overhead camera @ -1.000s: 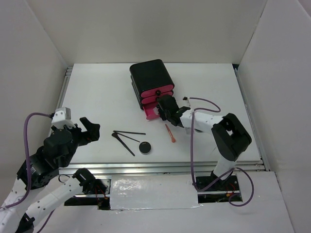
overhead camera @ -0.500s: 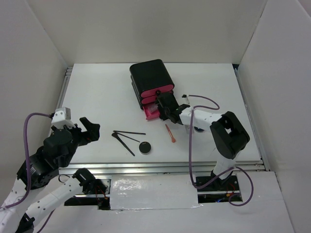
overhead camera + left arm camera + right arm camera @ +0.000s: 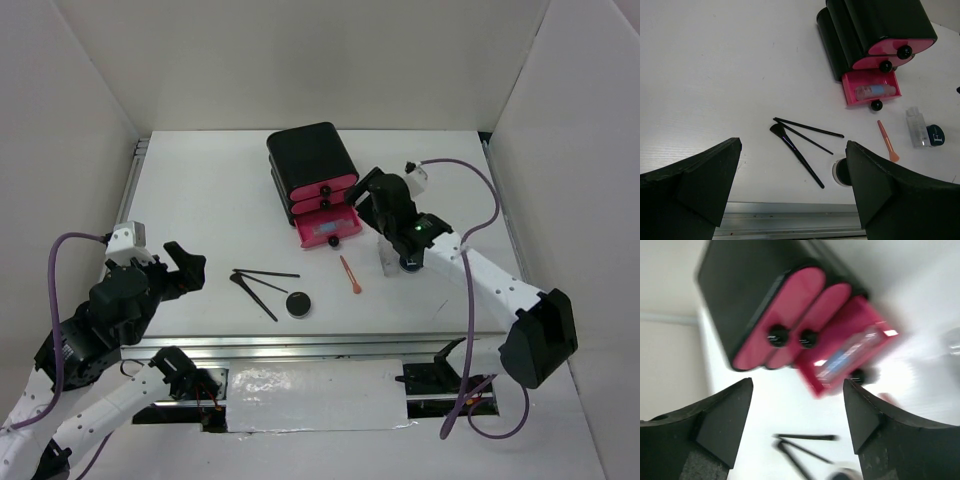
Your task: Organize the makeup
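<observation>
The small clear bottle beside the dark blue jar is next for my right gripper, which should go to it and close on the lower half of the bottle's body (image 3: 387, 263).
Black chest (image 3: 312, 165) stands at the back with its lowest pink drawer (image 3: 330, 228) pulled out. A clear tube (image 3: 875, 91) lies inside that drawer. My right gripper (image 3: 368, 192) hovers open and empty just right of the chest; its blurred wrist view looks down on the drawer (image 3: 855, 352). Thin black brushes (image 3: 262, 283), a round black compact (image 3: 298, 304) and an orange-pink stick (image 3: 350, 274) lie on the table in front. A small clear bottle (image 3: 388, 255) and a dark blue jar (image 3: 410, 263) sit under the right arm. My left gripper (image 3: 185, 262) stays open at the left.
White walls enclose the table (image 3: 210, 200) on three sides. A metal rail (image 3: 300, 345) runs along the near edge. The right arm's purple cable (image 3: 470, 230) loops above the table's right part.
My right gripper has risen and pulled back from the open drawer, jaws spreading wider, with the clear tube left lying inside. Its elbow swung out to the right. The left arm held still.
</observation>
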Action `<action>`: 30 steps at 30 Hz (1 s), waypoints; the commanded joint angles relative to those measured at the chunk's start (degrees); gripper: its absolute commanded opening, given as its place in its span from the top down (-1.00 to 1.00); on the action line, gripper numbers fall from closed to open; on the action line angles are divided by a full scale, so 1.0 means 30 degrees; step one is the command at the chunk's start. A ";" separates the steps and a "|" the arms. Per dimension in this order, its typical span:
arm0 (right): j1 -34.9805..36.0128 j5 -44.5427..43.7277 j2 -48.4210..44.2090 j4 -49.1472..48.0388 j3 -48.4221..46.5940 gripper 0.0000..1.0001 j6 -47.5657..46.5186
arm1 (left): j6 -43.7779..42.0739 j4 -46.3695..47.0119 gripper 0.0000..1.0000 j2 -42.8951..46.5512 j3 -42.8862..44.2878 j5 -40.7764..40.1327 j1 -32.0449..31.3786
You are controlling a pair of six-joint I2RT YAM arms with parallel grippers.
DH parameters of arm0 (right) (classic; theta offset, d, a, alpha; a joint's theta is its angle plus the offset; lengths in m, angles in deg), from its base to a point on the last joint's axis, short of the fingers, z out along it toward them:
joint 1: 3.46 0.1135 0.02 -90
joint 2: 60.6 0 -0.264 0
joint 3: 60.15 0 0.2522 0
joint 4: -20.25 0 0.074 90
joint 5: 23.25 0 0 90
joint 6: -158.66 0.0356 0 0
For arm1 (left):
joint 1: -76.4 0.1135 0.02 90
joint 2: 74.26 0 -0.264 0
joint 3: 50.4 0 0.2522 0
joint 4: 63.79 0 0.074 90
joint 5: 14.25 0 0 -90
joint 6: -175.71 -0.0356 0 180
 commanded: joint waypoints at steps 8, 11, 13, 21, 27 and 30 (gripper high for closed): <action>-0.2652 0.1053 0.0080 0.7226 0.1603 -0.60 -0.8548 | -0.0360 0.0634 -0.99 0.0266 -0.0132 0.0059 -0.0116; -0.2740 0.1637 0.0896 0.6671 0.1898 -0.56 -0.9192 | -0.0301 0.0605 -0.99 0.0353 -0.0132 0.0030 -0.0116; -0.2711 0.1639 0.1483 0.6698 0.1663 -0.52 -0.9368 | -0.0301 0.0634 -0.99 0.0354 -0.0132 0.0030 -0.0145; -0.2916 0.0470 0.5088 0.6904 0.0198 -0.45 -0.9954 | -0.0213 0.0517 -0.99 0.0558 -0.0102 -0.0117 -0.0409; -0.3004 0.1138 0.6026 0.6231 -0.0242 -0.31 -1.0774 | -0.0184 0.0488 -0.99 0.0558 -0.0073 -0.0146 -0.0585; -0.3004 0.1520 0.6349 0.5793 -0.0184 -0.19 -1.0921 | -0.0155 0.0488 -0.99 0.0558 -0.0102 -0.0176 -0.0585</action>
